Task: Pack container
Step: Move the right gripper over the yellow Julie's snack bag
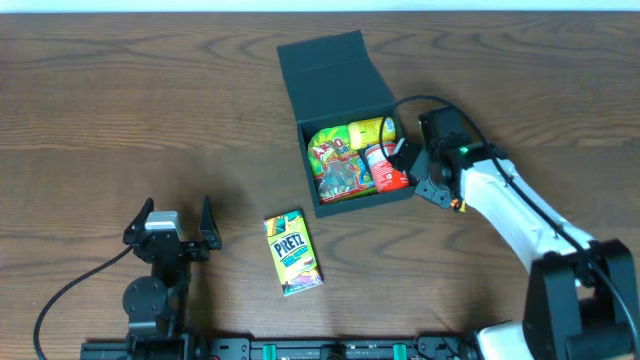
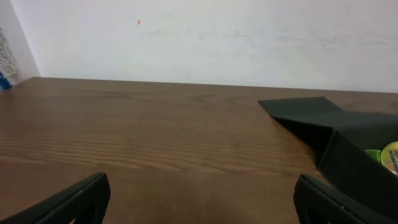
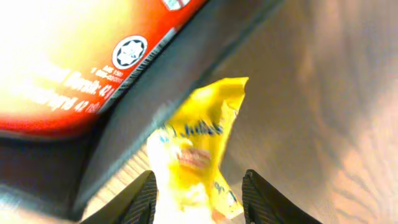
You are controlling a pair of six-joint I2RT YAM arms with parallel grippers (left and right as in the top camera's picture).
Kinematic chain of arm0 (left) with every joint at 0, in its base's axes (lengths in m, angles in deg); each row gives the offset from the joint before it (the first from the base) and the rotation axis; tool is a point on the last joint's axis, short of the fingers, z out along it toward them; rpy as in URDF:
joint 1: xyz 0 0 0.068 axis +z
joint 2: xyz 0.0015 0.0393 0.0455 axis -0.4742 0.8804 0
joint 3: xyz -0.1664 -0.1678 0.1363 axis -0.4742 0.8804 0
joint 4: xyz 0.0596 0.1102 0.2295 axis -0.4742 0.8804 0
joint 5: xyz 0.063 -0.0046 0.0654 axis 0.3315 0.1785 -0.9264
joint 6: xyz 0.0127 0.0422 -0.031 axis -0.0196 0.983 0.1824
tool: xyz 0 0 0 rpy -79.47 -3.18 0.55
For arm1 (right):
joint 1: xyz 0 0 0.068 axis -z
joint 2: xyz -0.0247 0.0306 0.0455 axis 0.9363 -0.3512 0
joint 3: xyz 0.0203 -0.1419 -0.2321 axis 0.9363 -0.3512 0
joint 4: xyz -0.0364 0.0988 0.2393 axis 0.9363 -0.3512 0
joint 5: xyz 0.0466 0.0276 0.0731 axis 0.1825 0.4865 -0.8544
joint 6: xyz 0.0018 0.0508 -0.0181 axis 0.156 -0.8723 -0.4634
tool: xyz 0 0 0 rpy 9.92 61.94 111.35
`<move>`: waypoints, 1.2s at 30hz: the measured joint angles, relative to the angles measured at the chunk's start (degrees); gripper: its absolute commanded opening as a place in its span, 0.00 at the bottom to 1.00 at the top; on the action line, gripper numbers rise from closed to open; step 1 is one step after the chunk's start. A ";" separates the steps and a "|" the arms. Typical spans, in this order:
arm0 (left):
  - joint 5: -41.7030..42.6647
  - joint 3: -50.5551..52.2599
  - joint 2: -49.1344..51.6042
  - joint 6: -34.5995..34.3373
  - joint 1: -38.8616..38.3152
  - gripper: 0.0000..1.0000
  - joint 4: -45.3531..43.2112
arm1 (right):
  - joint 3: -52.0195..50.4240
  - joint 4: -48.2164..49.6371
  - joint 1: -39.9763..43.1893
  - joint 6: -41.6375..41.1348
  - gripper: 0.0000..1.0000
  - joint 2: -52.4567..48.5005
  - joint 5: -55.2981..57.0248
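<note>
The yellow packet sits outside against the container's side, so the robot's right gripper will open, back off and take the packet's end farther from the container (image 3: 208,202).
The container (image 1: 303,150) is a dark teal-grey box with its lid (image 1: 330,68) open at the back. A green packet (image 1: 338,165), a red packet (image 1: 388,168) and a yellow packet (image 1: 368,131) lie inside. My right gripper (image 1: 403,150) is at the box's right wall. In the right wrist view its fingers (image 3: 199,199) are open above the yellow packet (image 3: 196,149), next to the box wall (image 3: 149,106) and the red packet (image 3: 74,56). My left gripper (image 1: 170,225) is open and empty near the front left, and its fingers (image 2: 199,202) show wide apart.
A yellow-green Pretz box (image 1: 292,252) lies flat on the wooden table (image 1: 120,110) in front of the container. The left wrist view shows the container's lid (image 2: 305,112) to the right and a white wall behind the table.
</note>
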 measured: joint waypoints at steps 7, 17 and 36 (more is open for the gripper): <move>0.00 0.00 0.00 0.00 0.00 0.95 0.00 | 0.00 0.04 -1.16 -0.28 0.58 1.79 -0.48; 0.00 0.00 0.00 0.02 0.00 0.95 0.00 | -0.04 -1.20 -1.14 -1.40 0.65 2.80 -0.13; 0.00 0.00 0.00 0.02 0.00 0.95 0.00 | -7.19 3.43 5.79 -5.77 0.84 7.58 -9.86</move>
